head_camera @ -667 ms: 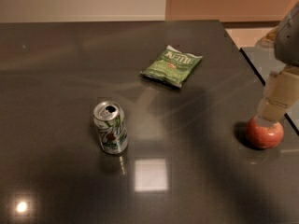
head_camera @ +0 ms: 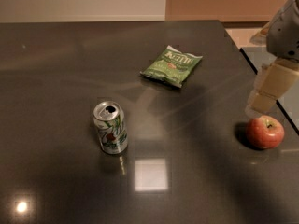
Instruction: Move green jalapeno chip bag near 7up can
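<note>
Next, I move my gripper to the green jalapeno chip bag and close it on the bag's edge (head_camera: 187, 70) nearest the red apple.
The green jalapeno chip bag (head_camera: 171, 65) lies flat on the dark table (head_camera: 56, 69), right of the middle and toward the back. The 7up can (head_camera: 110, 127) stands upright at the front left of the bag, well apart from it, with its tab opening showing. The gripper (head_camera: 262, 101) hangs at the right edge of the view, its pale tip just above a red apple. It is far to the right of both the bag and the can and holds nothing that I can see.
A red apple (head_camera: 265, 132) sits on the table near its right edge, directly under the gripper. The table's right edge (head_camera: 243, 55) runs diagonally past it, with a lower surface and floor beyond. A wall runs behind the table.
The gripper has shifted slightly up and left above the apple. The bag, can and apple have not moved.
</note>
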Controlling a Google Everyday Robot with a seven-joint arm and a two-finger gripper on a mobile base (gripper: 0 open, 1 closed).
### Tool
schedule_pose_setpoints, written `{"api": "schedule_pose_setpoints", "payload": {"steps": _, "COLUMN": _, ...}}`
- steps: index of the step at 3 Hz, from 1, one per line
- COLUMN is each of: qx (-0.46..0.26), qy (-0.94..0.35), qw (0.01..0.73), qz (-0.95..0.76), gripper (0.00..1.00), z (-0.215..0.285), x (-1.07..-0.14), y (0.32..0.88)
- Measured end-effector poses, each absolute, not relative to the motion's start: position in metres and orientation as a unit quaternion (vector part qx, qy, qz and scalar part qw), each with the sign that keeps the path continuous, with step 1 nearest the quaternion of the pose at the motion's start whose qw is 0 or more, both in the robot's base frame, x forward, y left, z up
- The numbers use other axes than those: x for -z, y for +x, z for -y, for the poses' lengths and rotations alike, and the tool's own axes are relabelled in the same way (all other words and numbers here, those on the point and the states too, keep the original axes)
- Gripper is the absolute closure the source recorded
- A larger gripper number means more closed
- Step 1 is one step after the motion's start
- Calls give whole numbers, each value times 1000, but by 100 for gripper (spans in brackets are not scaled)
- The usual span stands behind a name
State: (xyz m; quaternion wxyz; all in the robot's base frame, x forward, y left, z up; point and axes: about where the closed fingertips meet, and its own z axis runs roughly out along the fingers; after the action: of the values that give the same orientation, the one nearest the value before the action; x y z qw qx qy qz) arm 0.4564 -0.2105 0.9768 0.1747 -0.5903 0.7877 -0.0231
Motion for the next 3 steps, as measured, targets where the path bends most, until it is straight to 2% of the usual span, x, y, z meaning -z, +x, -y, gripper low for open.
{"api": "schedule_pose_setpoints", "payload": {"steps": 3, "qx": -16, "qy": -565, "qw": 206, "qz": -799, "gripper": 0, "z": 172, "x": -944, "y": 540}}
